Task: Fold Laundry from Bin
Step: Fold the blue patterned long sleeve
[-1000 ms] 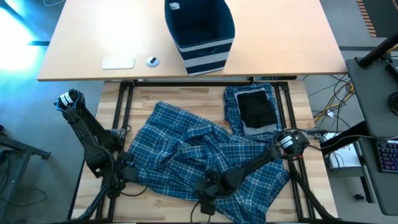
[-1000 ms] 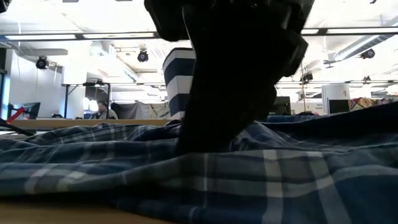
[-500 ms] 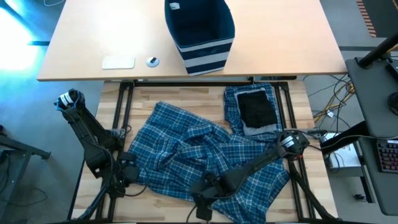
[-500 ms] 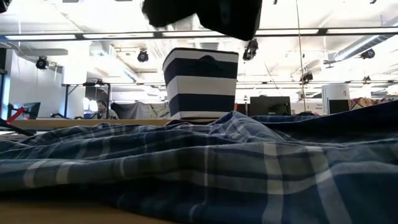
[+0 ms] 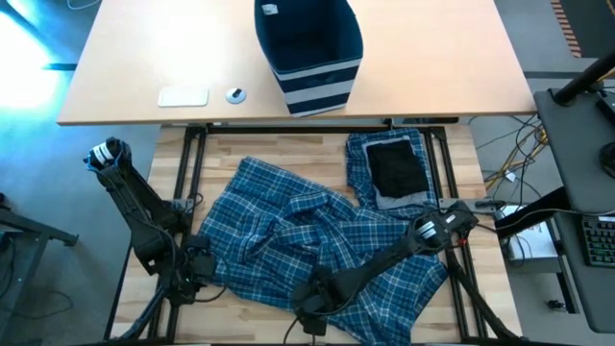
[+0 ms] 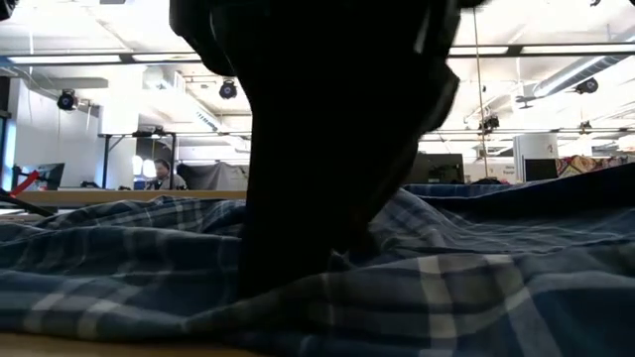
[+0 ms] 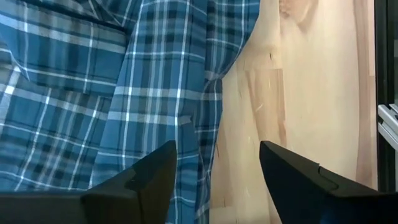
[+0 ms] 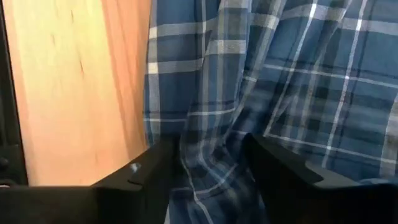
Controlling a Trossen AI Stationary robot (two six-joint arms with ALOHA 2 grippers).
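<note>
The plaid garment lies by the folded pile. Next, my left gripper closes on the plaid garment's near corner [image 5: 216, 280], on the side away from that pile.
A large blue-and-white plaid garment [image 5: 307, 231] of the laundry lies crumpled across the wooden table [image 5: 231, 152]. My left gripper [image 5: 197, 271] is open over the garment's left edge [image 7: 208, 99], one finger above cloth and one above bare wood. My right gripper [image 5: 312, 309] is open and down in the cloth near the garment's near edge; in the low view it is the dark mass [image 6: 298, 248]. The navy striped bin [image 5: 307, 43] stands on the far tan table. My left gripper: I cannot tell whether its fingers touch the garment's left edge. My right gripper straddles a raised fold [image 8: 211, 155] near the garment's near edge with its open fingers, and the cloth lies against their inner sides. The fingers slant down from above. The garment rests on the table.
A folded pile [image 5: 396, 168] sits at the table's far right: plaid cloth below, grey cloth and a black piece on top. A white pad [image 5: 183, 96] and a small round object [image 5: 235, 94] lie on the far table. Bare wood shows along the table's left edge.
My right gripper has risen off the plaid garment and come down on it again, a little closer to the table's near edge. The cloth under it has sunk back where the gripper now stands.
</note>
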